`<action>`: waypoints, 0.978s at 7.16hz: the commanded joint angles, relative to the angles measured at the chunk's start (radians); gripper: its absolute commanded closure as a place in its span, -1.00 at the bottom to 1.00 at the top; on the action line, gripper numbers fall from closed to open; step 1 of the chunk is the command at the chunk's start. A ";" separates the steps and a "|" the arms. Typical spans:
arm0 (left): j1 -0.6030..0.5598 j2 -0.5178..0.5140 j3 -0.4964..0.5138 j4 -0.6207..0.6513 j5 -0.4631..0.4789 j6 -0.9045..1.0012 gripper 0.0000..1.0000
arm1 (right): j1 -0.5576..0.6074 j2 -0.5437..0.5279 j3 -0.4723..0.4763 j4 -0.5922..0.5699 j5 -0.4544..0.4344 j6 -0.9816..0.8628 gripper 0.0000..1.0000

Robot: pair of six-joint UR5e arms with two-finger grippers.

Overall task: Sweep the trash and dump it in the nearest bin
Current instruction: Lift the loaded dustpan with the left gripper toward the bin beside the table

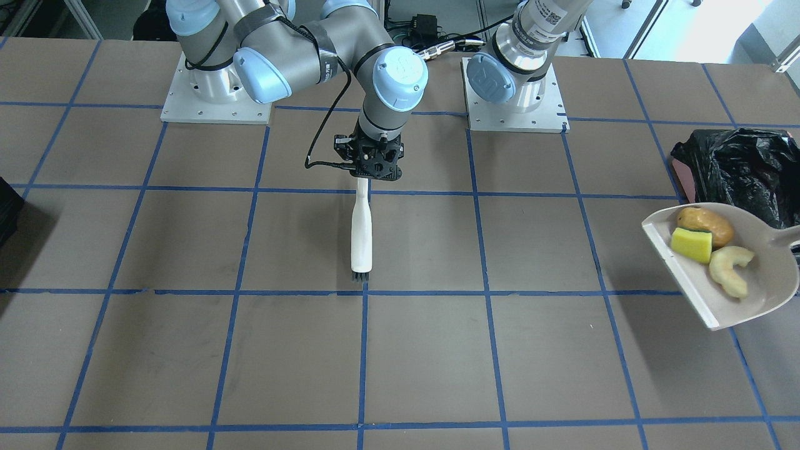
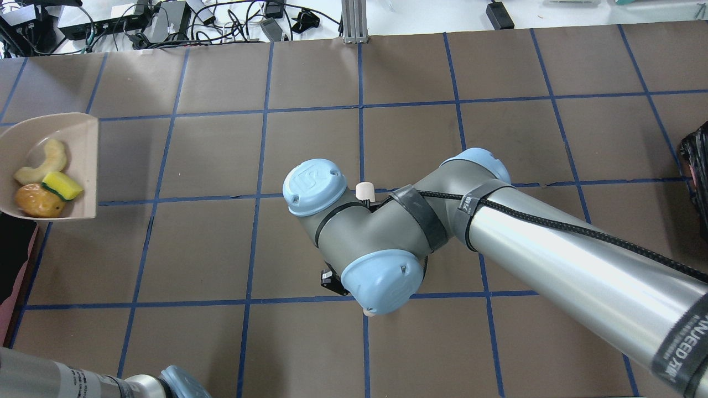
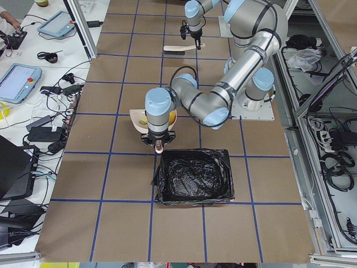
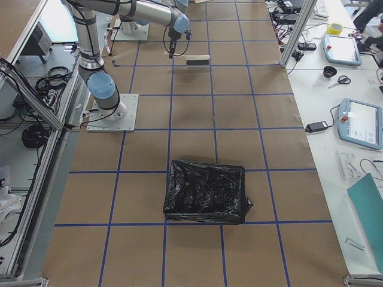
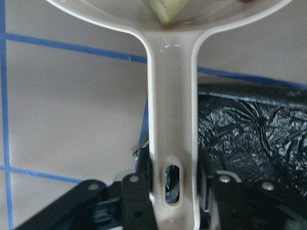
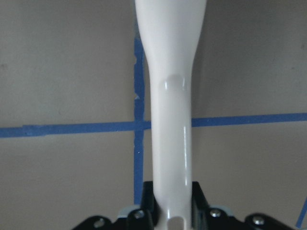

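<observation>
My right gripper is going to set the white brush down along the blue tape line [image 1: 369,216], with its bristles short of the next tape crossing.
My left gripper [image 5: 172,191] is shut on the handle of the white dustpan [image 1: 769,281] and holds it beside the pink bin with the black bag [image 1: 737,162], the handle end at the bin's edge. In the pan lie the brown-orange bread lump [image 1: 706,225], the yellow-and-green sponge block [image 1: 692,244] and the pale crescent [image 1: 730,269]. The bin also shows in the exterior left view [image 3: 192,176]. My right gripper [image 1: 369,172] is shut on the handle of a white brush [image 1: 361,231] at the table's middle, bristles down a little above the table.
A second black bag-lined box [image 4: 206,191] stands at the table's end on my right side. The table [image 1: 187,350] is brown with a blue tape grid. Cables and devices lie beyond its far edge [image 2: 166,22].
</observation>
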 commanded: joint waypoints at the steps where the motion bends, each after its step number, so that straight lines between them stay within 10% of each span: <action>1: 0.165 -0.017 0.087 -0.005 0.001 0.145 1.00 | 0.052 0.006 0.002 0.000 0.018 0.006 1.00; 5: 0.287 -0.115 0.239 0.065 0.001 0.303 1.00 | 0.049 0.000 0.031 0.004 0.016 0.033 1.00; 7: 0.287 -0.114 0.160 0.247 0.016 0.425 1.00 | 0.048 0.000 0.036 0.004 0.016 0.032 1.00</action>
